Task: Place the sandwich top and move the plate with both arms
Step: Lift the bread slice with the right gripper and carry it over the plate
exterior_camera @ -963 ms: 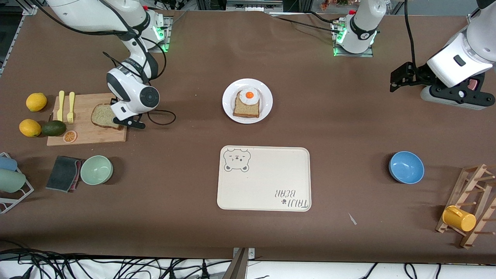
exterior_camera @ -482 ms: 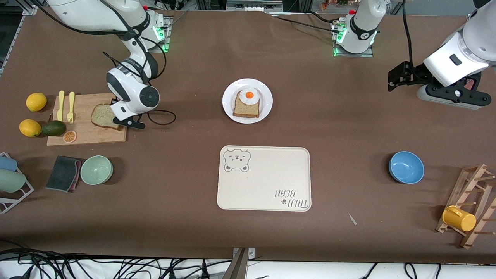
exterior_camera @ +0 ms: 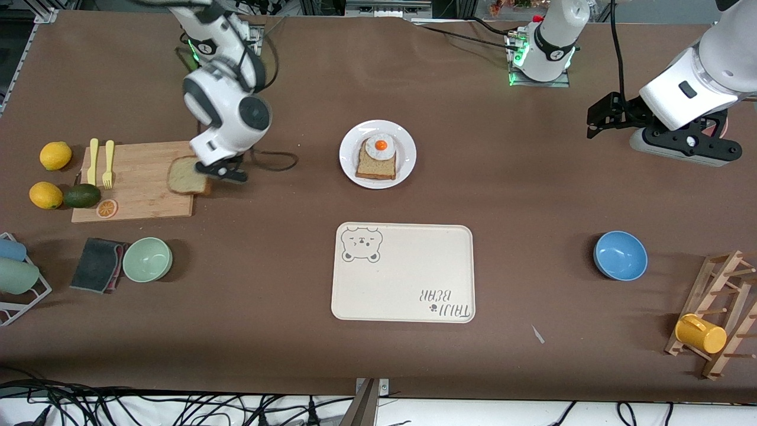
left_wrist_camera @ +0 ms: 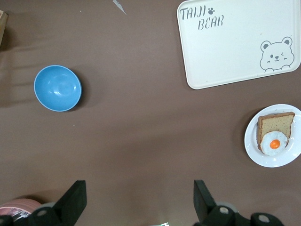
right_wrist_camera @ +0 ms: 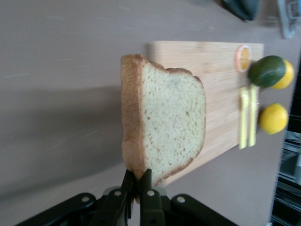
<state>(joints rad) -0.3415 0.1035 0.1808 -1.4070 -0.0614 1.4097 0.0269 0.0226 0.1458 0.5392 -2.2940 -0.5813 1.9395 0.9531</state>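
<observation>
The sandwich top will go from my right gripper down over the fried egg and bread slice (exterior_camera: 377, 163) on the white plate.
My right gripper (exterior_camera: 208, 173) is shut on one crust edge of the sandwich top (exterior_camera: 187, 177), a plain tan bread slice hanging over the cutting board's end toward the plate. In the right wrist view the sandwich top (right_wrist_camera: 164, 117) stands out from the pinched right gripper (right_wrist_camera: 138, 181). The white plate (exterior_camera: 349, 168) sits mid-table and carries a bread slice with a fried egg (exterior_camera: 377, 158). My left gripper (exterior_camera: 597, 115) hovers open over bare table at the left arm's end. The left wrist view shows the left gripper (left_wrist_camera: 139, 200) with nothing in it and the plate (left_wrist_camera: 249, 141) well away from it.
The wooden cutting board (exterior_camera: 133, 195) holds a yellow knife, a yellow fork and an orange slice, with lemons and an avocado beside it. A bear-print tray (exterior_camera: 403, 284) lies nearer the camera than the plate. A green bowl (exterior_camera: 147, 259), blue bowl (exterior_camera: 620, 255) and mug rack (exterior_camera: 718, 313) stand around.
My right gripper has closed on the sandwich top, lifted it off the cutting board and carried it a little toward the plate. The left arm has drifted slightly, still open.
</observation>
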